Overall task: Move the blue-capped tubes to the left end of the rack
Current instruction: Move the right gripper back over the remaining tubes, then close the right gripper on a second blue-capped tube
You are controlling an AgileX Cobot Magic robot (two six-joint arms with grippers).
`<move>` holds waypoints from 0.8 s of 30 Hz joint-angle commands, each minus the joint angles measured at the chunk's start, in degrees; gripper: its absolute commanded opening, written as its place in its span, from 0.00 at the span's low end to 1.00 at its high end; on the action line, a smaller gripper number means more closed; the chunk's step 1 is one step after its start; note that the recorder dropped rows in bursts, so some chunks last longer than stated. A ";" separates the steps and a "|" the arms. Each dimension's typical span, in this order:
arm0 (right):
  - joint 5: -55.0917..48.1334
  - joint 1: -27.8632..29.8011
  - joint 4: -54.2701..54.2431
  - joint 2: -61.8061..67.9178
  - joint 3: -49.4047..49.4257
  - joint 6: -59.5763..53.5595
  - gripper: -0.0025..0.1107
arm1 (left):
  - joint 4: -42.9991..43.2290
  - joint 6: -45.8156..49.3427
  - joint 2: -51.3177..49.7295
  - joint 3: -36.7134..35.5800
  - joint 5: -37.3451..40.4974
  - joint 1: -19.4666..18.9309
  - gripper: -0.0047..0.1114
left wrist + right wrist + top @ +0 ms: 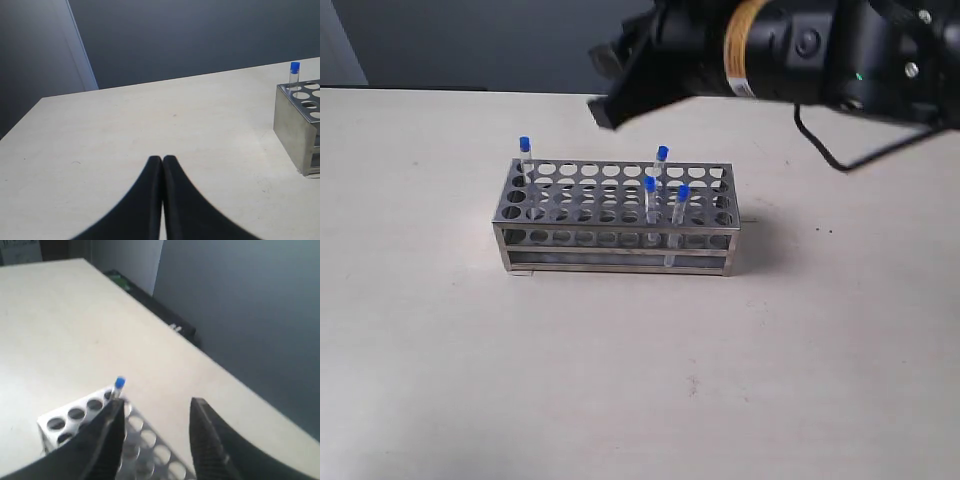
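The robot's right gripper will next move to the blue cap [683, 191] of the frontmost tube, nearest the steel rack's front edge, and close there.
The shiny steel rack [616, 215] stands mid-table. One blue-capped tube [525, 158] stands in its far left corner; it also shows as a tube [294, 72] in the left wrist view and a tube [118, 387] in the right wrist view. Three more stand toward the right end: a tube [661, 165] in the back row, a tube [650, 205] and a tube [680, 210] nearer the front. My right gripper [157, 407] is open and empty, hovering high above the rack [90, 425]; its black arm [790, 45] fills the exterior view's top. My left gripper [162, 159] is shut and empty, off to the left of the rack [297, 125].
The pale table [440, 360] stretches around the rack on every side. A black cable [840, 155] hangs from the right arm at the back right. Dark wall lies beyond the table's far edge [175, 80].
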State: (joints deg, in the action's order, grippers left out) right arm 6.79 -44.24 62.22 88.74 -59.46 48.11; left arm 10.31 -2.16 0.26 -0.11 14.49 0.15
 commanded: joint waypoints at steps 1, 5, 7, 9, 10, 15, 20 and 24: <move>-0.51 0.27 -0.17 -2.55 9.30 -0.59 0.39 | -0.14 -0.20 -0.26 0.11 -0.77 0.39 0.04; 2.97 3.17 -3.59 -2.20 13.38 -1.46 0.39 | -0.14 -0.20 -0.26 0.11 -0.77 0.39 0.04; 6.70 6.00 -6.58 -2.20 14.65 -2.50 0.39 | -0.14 -0.20 -0.26 0.11 -0.77 0.39 0.04; 11.18 8.38 -9.54 -2.20 15.55 -4.86 0.39 | -0.14 -0.20 -0.26 0.11 -0.77 0.39 0.04; 13.45 9.94 -12.52 -2.20 16.39 -6.96 0.39 | -0.14 -0.20 -0.26 0.11 -0.77 0.39 0.04; 22.28 13.30 -26.10 -1.92 21.94 -18.00 0.39 | -0.14 -0.20 -0.26 0.11 -0.77 0.39 0.04; 28.48 13.43 -28.06 1.73 24.52 -19.52 0.39 | -0.14 -0.20 -0.26 0.11 -0.77 0.39 0.04; 32.60 13.43 -28.76 6.95 24.26 -20.34 0.39 | -0.14 -0.20 -0.26 0.11 -0.77 0.39 0.04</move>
State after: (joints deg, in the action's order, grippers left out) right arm 36.27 -31.14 34.35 92.86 -35.28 29.03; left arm 10.31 -2.16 0.26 -0.11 14.49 0.15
